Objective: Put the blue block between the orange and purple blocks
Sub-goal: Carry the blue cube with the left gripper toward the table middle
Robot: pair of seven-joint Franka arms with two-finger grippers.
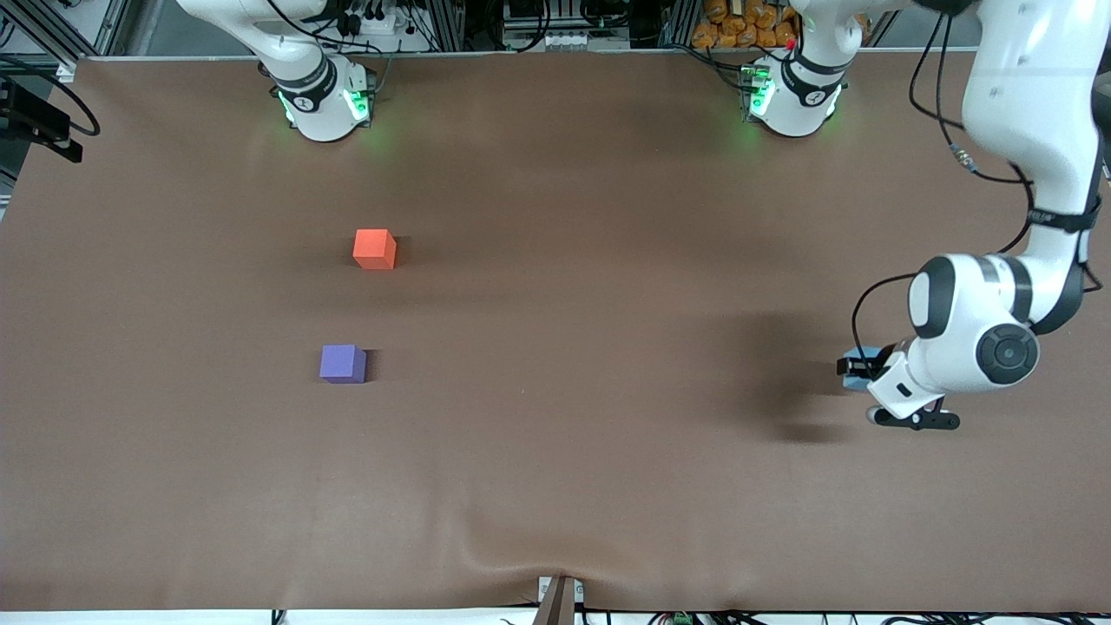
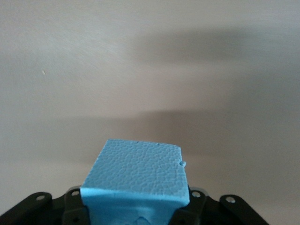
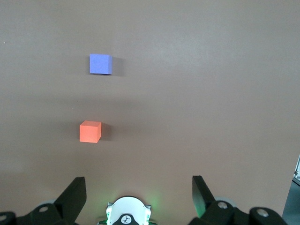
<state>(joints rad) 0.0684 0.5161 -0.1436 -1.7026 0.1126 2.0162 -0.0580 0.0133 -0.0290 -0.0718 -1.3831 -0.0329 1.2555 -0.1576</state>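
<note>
Next, I set the blue block down with my left gripper on bare cloth midway [image 1: 555, 276] between the arm bases, level with the orange block.
The blue block [image 1: 857, 371] is at the left arm's end of the table, held up well above the cloth, with my left gripper [image 1: 854, 368] shut on it. In the left wrist view the blue block [image 2: 136, 171] fills the space between the jaws of the left gripper [image 2: 136, 208]. The orange block [image 1: 375, 249] and the purple block [image 1: 343, 363] sit apart toward the right arm's end, the purple one nearer the front camera. My right gripper [image 3: 138, 190] hangs open and empty high over its own base, looking down on the orange block [image 3: 90, 131] and the purple block [image 3: 100, 63].
A brown cloth [image 1: 590, 417] covers the table, with a wrinkle at its front edge [image 1: 521, 555]. The two arm bases [image 1: 325, 100] [image 1: 790, 95] stand along the back edge. A small bracket [image 1: 558, 599] sticks up at the front edge.
</note>
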